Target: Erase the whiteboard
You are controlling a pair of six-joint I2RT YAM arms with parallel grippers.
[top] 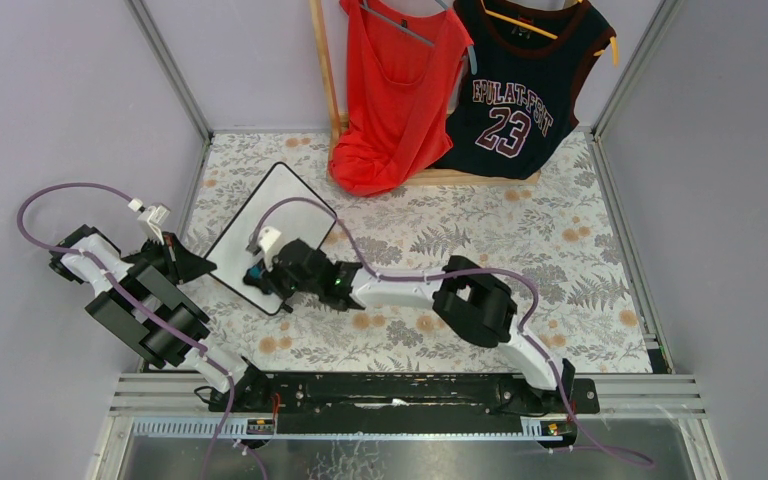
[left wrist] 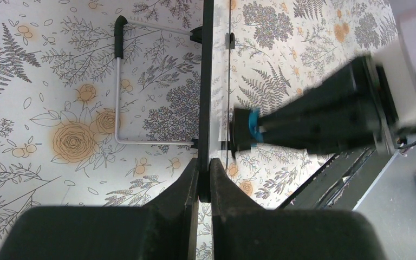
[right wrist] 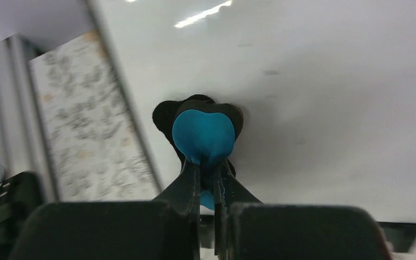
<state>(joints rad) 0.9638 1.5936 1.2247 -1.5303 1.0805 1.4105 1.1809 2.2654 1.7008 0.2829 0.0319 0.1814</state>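
The robot's right gripper will set the blue eraser down on the flowered cloth (top: 470, 311) under the arm's black elbow.
The whiteboard (top: 282, 205) stands tilted at the left of the table, white with a thin black frame. A few faint marks show on it. My left gripper (top: 203, 265) is shut on the board's near-left edge. In the left wrist view the frame (left wrist: 205, 81) runs edge-on between the fingers of the left gripper (left wrist: 204, 179). My right gripper (top: 265, 275) is shut on a blue eraser (top: 253, 270) and holds it just off the board's face. The right wrist view shows the eraser (right wrist: 203, 135) just above the white surface (right wrist: 330, 108), pinched by the right gripper (right wrist: 208, 173).
A wire stand (left wrist: 118, 108) sticks out behind the board. A red top (top: 395, 90) and a dark jersey numbered 23 (top: 520, 85) hang on a wooden rack at the back. A flowered cloth (top: 520, 240) covers the table. Metal frame posts (top: 620, 190) line its sides.
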